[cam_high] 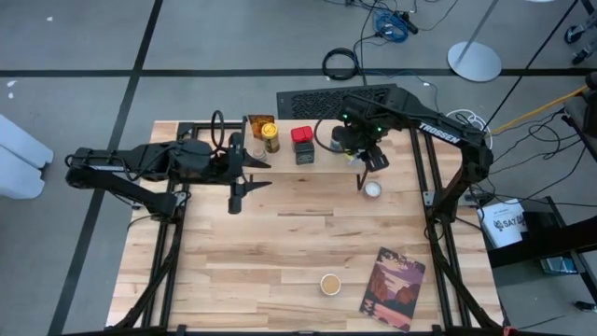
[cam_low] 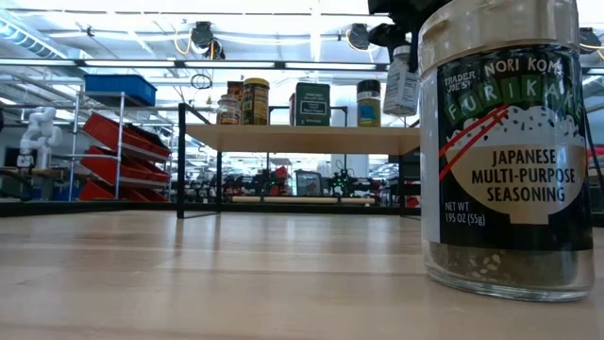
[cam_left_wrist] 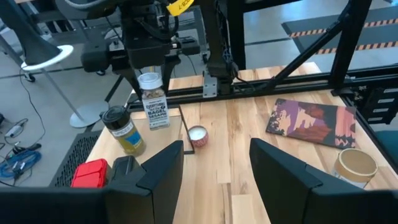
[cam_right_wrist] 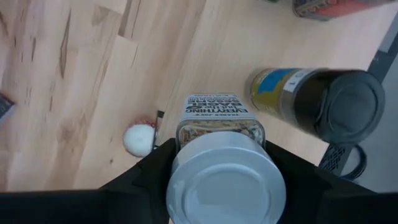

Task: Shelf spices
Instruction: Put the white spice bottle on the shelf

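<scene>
Next, I let go of the bagel seasoning jar with my right gripper on the wood (cam_high: 350,163) (cam_right_wrist: 213,111) between the black-lidded jar and the white-topped jar.
The shelf (cam_low: 302,138) stands along the table's far edge. Several spices stand on its plank, among them a red tin (cam_high: 301,134) and a black-lidded jar (cam_right_wrist: 323,102). My right gripper (cam_high: 368,161) is shut on a silver-lidded bagel seasoning jar (cam_left_wrist: 152,102) just above the shelf's right end. A small white-topped jar (cam_high: 372,189) stands on the table below it. A tan-topped furikake jar (cam_high: 330,284) stands near the front edge. My left gripper (cam_left_wrist: 217,168) hovers open and empty in front of the shelf's left half. My right gripper pinches the bagel seasoning jar at its lid end (cam_right_wrist: 180,168), one finger (cam_right_wrist: 146,171) on each side. The fingers come from above, pointing steeply down. The jar hangs upright below them, its base (cam_low: 401,111) a little clear of the shelf's plank.
A flat picture-covered book (cam_high: 393,288) lies at the table's front right. The black-lidded jar stands close beside the held jar on the shelf. Black frame posts (cam_high: 424,177) rise along the table's right side. The middle of the table (cam_high: 298,243) is bare wood.
</scene>
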